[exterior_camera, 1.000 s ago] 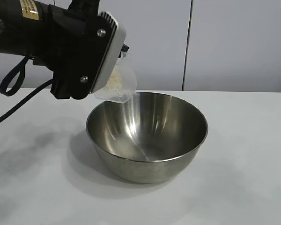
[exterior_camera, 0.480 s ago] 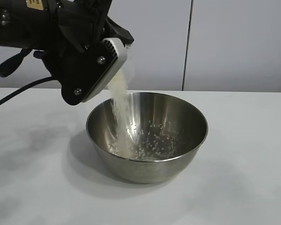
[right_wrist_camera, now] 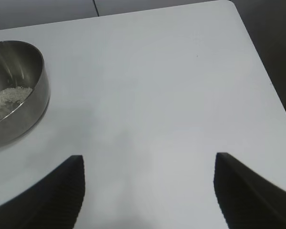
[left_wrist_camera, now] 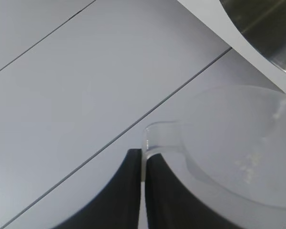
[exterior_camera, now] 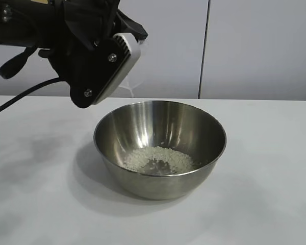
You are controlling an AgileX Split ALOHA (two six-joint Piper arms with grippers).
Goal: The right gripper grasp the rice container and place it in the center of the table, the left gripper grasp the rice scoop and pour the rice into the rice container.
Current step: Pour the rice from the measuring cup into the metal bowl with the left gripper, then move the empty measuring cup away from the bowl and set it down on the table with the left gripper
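Next, my left gripper sets the clear rice scoop down on the white table (exterior_camera: 45, 170) next to the steel rice container.
The steel rice container (exterior_camera: 160, 148) stands mid-table with a heap of white rice (exterior_camera: 160, 159) on its bottom. My left gripper (left_wrist_camera: 143, 160) is shut on the handle of the clear plastic rice scoop (left_wrist_camera: 248, 143), held tipped above the container's far left rim. Only a few grains cling inside the scoop. In the exterior view the gripper's black body (exterior_camera: 92, 56) hides most of the scoop (exterior_camera: 134, 76). My right gripper (right_wrist_camera: 149, 162) is open and empty over bare table, off to the container's (right_wrist_camera: 19, 109) side.
The white table (exterior_camera: 265, 194) lies around the container. In the right wrist view the table's edge and corner (right_wrist_camera: 257, 52) are near. A black cable (exterior_camera: 20, 99) hangs from the left arm above the table's left side.
The left gripper tipped the scoop further and rose slightly. The rice streamed out of the scoop and now lies heaped in the container; the stream has stopped.
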